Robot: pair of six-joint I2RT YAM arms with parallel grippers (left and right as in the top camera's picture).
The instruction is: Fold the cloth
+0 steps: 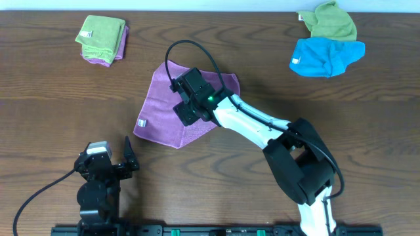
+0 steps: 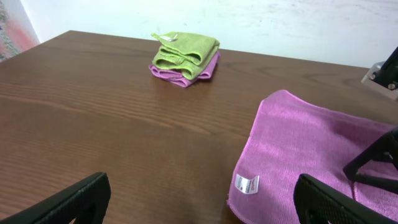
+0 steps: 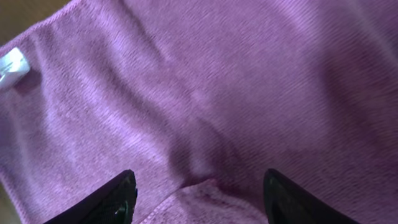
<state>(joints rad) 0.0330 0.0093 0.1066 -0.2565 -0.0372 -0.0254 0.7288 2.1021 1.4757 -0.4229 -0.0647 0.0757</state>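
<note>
A near corner of the purple cloth is folded over its middle, so my right gripper should pinch that corner (image 3: 210, 186) and pull it out flat before folding.
The purple cloth (image 1: 161, 98) lies mid-table with its near-right corner folded over, its white tag (image 1: 141, 122) at the near-left corner. My right gripper (image 1: 186, 110) hovers low over the cloth's middle, open. In the right wrist view its fingers (image 3: 199, 193) are spread wide over the cloth (image 3: 217, 81), with a hemmed edge of the cloth lying between them; the tag (image 3: 12, 65) shows at upper left. My left gripper (image 1: 108, 156) is open and empty near the front-left edge. Its view (image 2: 202, 202) shows the cloth (image 2: 305, 143) and tag (image 2: 246, 184) ahead to the right.
A folded light green cloth on a folded purple one (image 1: 102, 36) sits at the back left, also in the left wrist view (image 2: 185, 55). A crumpled light green cloth (image 1: 333, 21) and a bright blue cloth (image 1: 325, 56) lie at the back right.
</note>
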